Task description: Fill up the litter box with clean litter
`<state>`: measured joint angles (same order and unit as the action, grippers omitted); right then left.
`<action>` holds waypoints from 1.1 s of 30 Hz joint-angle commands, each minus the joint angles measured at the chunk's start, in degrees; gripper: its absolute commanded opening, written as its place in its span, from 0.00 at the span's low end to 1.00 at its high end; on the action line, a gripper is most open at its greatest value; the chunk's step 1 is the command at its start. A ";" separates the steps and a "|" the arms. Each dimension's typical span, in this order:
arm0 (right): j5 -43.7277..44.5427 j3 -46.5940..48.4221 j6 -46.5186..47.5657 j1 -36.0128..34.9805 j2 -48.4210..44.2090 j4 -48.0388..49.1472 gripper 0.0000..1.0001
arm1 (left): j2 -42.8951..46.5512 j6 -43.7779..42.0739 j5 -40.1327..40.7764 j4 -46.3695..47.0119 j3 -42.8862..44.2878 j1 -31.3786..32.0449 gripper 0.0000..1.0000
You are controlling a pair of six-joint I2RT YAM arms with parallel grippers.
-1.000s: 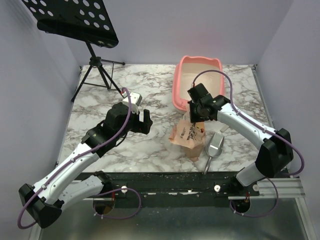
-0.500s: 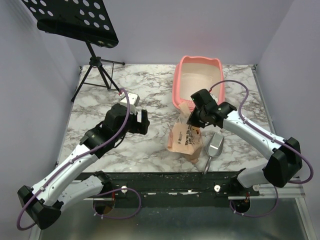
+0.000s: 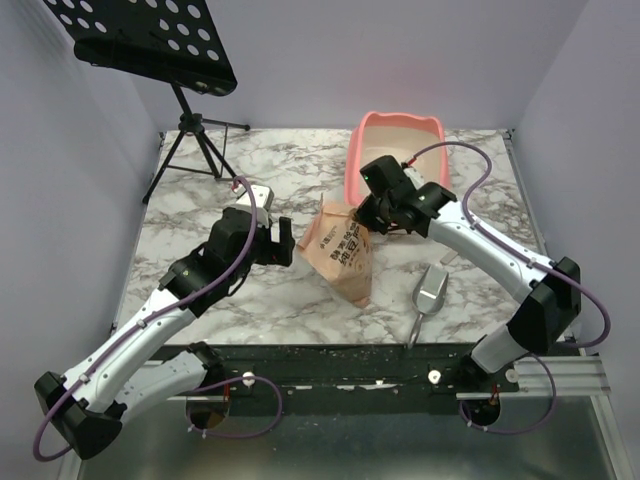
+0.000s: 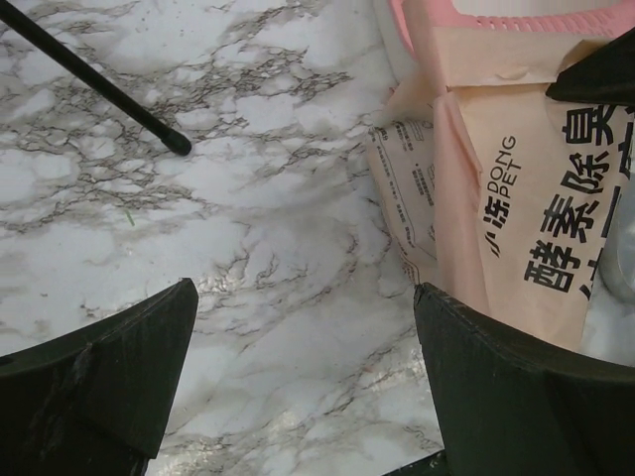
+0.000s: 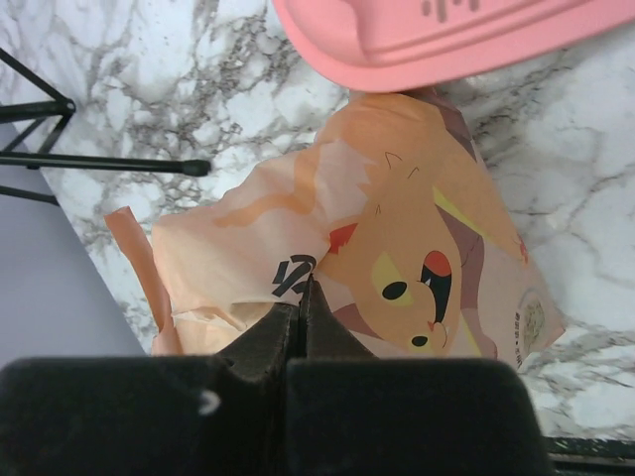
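Next, my left gripper closes on the side edge [image 3: 304, 246] [image 4: 464, 260] of the orange-tan printed bag, next to the small DONG PET print.
The pink litter box [image 3: 352, 170] stands at the back right; its inside looks pale, and I cannot make out clean litter granules. It also shows in the left wrist view [image 4: 496, 17] and the right wrist view [image 5: 446, 40]. The orange-tan printed bag [image 3: 340, 252] stands tilted just in front of the box. My right gripper [image 3: 362, 217] is shut on the bag's upper fold [image 5: 377, 218], its jaws pinched together [image 5: 303, 297]. My left gripper [image 3: 286, 238] is open and empty, just left of the bag [image 4: 516, 198], over bare marble [image 4: 308, 367].
A grey metal scoop [image 3: 430, 292] lies on the marble at the front right of the bag. A black music stand on a tripod [image 3: 190, 125] stands at the back left; one tripod leg [image 4: 99, 79] lies close to my left gripper.
My right gripper has pulled the bag's top up and to the left, away from the scoop. My left gripper has edged slightly to the left.
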<state>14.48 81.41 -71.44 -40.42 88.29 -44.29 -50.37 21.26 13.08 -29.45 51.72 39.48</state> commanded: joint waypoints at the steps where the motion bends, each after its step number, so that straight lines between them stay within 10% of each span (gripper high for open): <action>1: 2.75 6.05 -4.94 -0.18 0.47 9.84 0.01 | -0.60 2.73 6.60 -1.57 1.97 -0.55 0.99; 11: -1.64 1.56 1.38 -0.27 2.67 13.62 0.02 | -3.50 7.22 2.06 6.06 2.86 -1.43 0.99; 19: -3.93 1.92 11.49 0.61 1.45 13.36 0.73 | -12.63 5.47 -8.94 14.60 4.96 -1.60 0.99; 33: -4.63 -8.72 22.83 2.54 -12.79 14.76 0.74 | -20.47 3.53 -14.14 15.92 3.12 -2.13 0.99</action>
<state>10.26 75.40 -52.49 -37.91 78.08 -30.92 -70.67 26.00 1.26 -15.00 55.37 37.56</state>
